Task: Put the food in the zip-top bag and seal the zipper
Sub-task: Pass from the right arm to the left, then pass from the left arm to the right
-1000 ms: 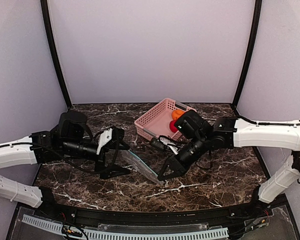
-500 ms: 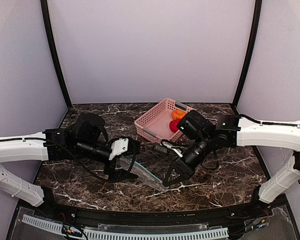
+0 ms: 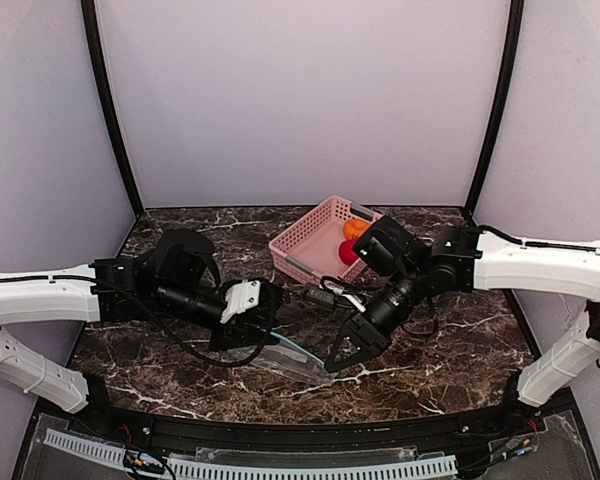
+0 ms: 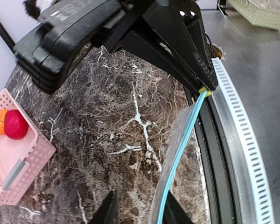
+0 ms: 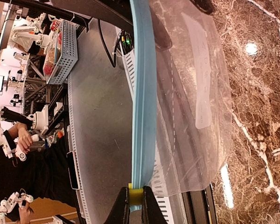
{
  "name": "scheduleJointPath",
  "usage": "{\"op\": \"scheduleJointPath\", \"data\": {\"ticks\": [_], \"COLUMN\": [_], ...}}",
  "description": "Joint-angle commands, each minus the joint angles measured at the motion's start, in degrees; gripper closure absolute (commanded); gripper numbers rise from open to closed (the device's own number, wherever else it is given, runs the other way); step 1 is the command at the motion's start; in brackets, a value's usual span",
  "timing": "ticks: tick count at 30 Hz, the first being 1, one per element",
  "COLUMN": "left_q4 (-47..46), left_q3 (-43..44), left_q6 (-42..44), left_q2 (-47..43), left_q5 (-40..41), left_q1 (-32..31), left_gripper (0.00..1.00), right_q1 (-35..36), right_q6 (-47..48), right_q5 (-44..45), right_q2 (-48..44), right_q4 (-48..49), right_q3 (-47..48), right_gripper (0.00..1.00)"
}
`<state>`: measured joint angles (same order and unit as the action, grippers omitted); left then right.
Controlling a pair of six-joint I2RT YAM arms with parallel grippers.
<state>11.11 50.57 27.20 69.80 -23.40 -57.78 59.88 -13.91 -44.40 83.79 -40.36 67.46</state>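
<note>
My right gripper is closed on the yellow slider, so it should back away and take the zipper's teal tip [image 5: 135, 207], which frees the slider for my left gripper.
The clear zip-top bag [image 3: 292, 356] hangs low over the marble between both grippers. Its teal zipper [image 4: 179, 154] runs from one gripper to the other. My right gripper [image 5: 135, 205] is shut on a small yellow slider [image 5: 136, 196] at the end of the zipper [image 5: 142, 93]. My left gripper [image 4: 140, 215] straddles the zipper's other end. Its jaws are narrow, but marble shows between one finger and the bag, so it is open. The orange food [image 3: 356, 228] and the red food [image 3: 347, 252] lie in the pink basket [image 3: 305, 235].
The pink basket [image 4: 18, 168] stands at the back of the marble table, behind the right arm [image 3: 520, 262]. The table's black front rail [image 3: 300, 437] lies just below the bag. Cables trail near the right wrist.
My left arm has swung right to the bag's near end and its jaws have narrowed round the zipper. The right gripper, still holding the slider, has shifted slightly right, and the bag hangs lower.
</note>
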Motion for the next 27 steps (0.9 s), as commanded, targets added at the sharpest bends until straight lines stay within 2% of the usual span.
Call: {"op": "scheduleJointPath", "data": {"ticks": [1,5,9,10,14,17,20,23,27], "left_q4": [2.2,2.6,3.7,3.9,4.7,5.4,6.7,5.7,3.9], "left_q3": [1.0,1.1,1.3,1.3,1.3,1.8,2.8,3.0,2.5], "left_q6": [0.4,0.0,-0.6,-1.2,-5.9,-11.3,-15.0,-19.1,-20.1], "left_q2": [0.7,0.9,0.8,0.6,-0.4,-0.6,0.1,0.6,0.5], "left_q5": [-0.8,-1.1,1.3,1.5,2.5,3.4,1.3,-6.1,-13.6], "left_q1": [-0.5,-0.6,-0.6,-0.6,-0.6,-0.2,1.8,6.5,9.7], "left_gripper": [0.79,0.96,0.99,0.99,0.99,0.99,0.99,0.99,0.99], "right_q1": [-0.1,-0.3,-1.4,-1.9,-4.2,-5.7,-6.0,-6.0,-5.9], "right_q6": [1.1,1.3,1.2,1.1,-0.4,-1.8,-3.0,-3.9,-4.5], "right_q5": [-1.0,1.1,4.3,5.3,9.1,12.1,16.1,18.7,19.5], "right_q2": [0.8,0.5,-0.5,-0.9,-3.9,-6.7,-9.9,-12.7,-16.3], "right_q4": [-0.2,-0.4,-0.4,-0.4,2.0,5.5,11.4,17.7,26.8], "right_q3": [1.7,2.0,2.4,2.3,1.3,-0.3,-3.0,-6.4,-12.0], "right_gripper": [0.93,0.93,0.86,0.82,0.49,0.37,0.35,0.35,0.34]}}
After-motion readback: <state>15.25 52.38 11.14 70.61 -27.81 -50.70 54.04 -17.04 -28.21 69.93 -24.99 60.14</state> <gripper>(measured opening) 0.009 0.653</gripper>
